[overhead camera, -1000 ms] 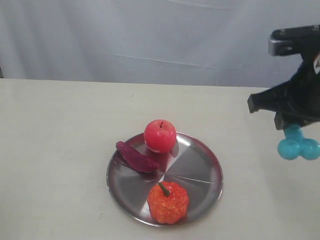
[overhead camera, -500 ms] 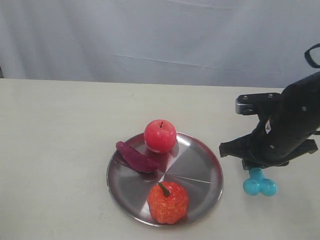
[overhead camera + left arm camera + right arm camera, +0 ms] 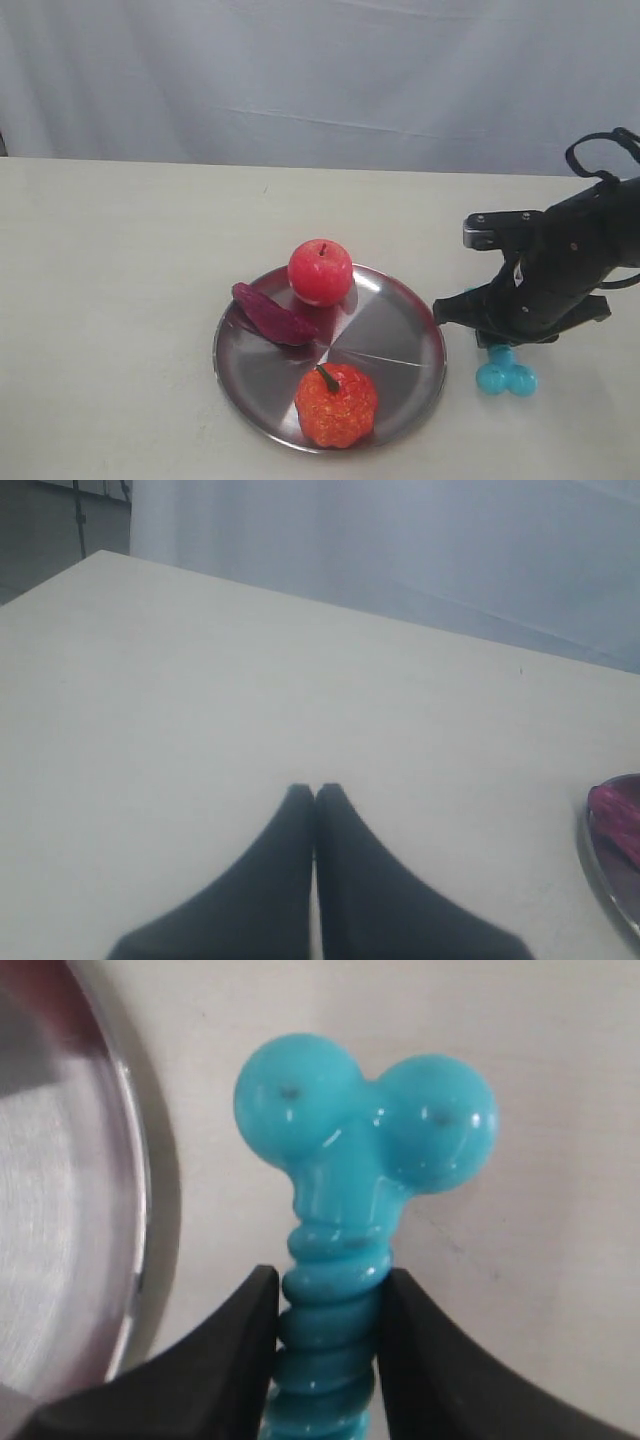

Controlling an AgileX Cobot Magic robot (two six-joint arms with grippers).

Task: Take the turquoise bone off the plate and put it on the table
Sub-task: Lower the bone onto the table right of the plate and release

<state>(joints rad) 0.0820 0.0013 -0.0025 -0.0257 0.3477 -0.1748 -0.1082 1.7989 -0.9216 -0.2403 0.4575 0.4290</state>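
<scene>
Next, I set the turquoise bone down with my right gripper on the table (image 3: 493,357) (image 3: 335,1335) next to the plate's rim, across from the dark purple piece.
The turquoise bone (image 3: 505,376) is held level just right of the plate (image 3: 400,340), at or barely above the table (image 3: 120,300). My right gripper (image 3: 500,345) is shut on its ribbed shaft. The right wrist view shows the bone (image 3: 365,1130) close up, with both black fingers of the right gripper (image 3: 328,1305) pressed against the ribs and the plate's rim (image 3: 135,1190) beside it. My left gripper (image 3: 315,792) is shut on nothing over bare table, out of the exterior view.
On the plate sit a red apple (image 3: 320,271), a dark purple piece (image 3: 272,315) and an orange-red pumpkin-like fruit (image 3: 335,404). A pale curtain (image 3: 300,70) hangs behind the table. The plate's edge (image 3: 605,870) shows in the left wrist view.
My right arm has come down and leftward with the bone in its grip, from well above the table's right side to table level beside the plate.
</scene>
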